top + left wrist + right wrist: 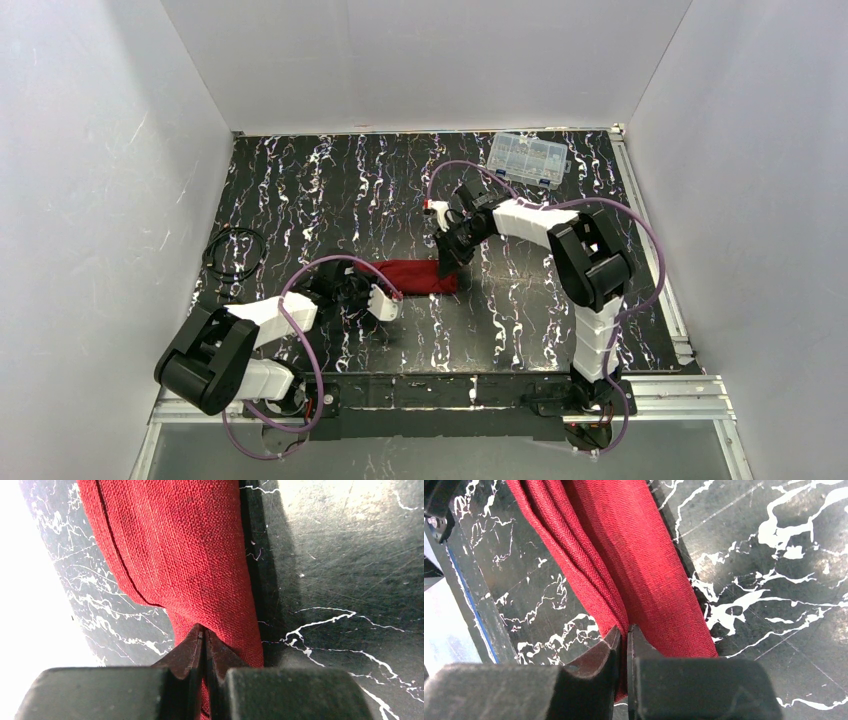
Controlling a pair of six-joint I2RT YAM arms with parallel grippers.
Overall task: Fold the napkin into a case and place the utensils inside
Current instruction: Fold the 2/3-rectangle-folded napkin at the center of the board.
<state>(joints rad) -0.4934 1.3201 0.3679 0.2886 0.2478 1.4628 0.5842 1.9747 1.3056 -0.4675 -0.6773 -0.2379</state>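
Note:
The napkin bunches narrow at my left gripper's pinch, so it should open and take the part of the napkin nearer its middle [407, 276].
The deep red napkin [420, 276] lies folded into a narrow layered strip on the black marbled table, between my two grippers. My left gripper [352, 289] is shut on the strip's left end; in the left wrist view its jaws [205, 635] pinch the red cloth [190, 555]. My right gripper [447, 262] is shut on the strip's right end; in the right wrist view its jaws [624, 630] pinch the layered cloth [634, 560]. The white utensils are not in view.
A clear plastic compartment box [527, 158] stands at the back right of the table [330, 180]. A coiled black cable [233, 253] lies at the left edge. White walls enclose the table on three sides.

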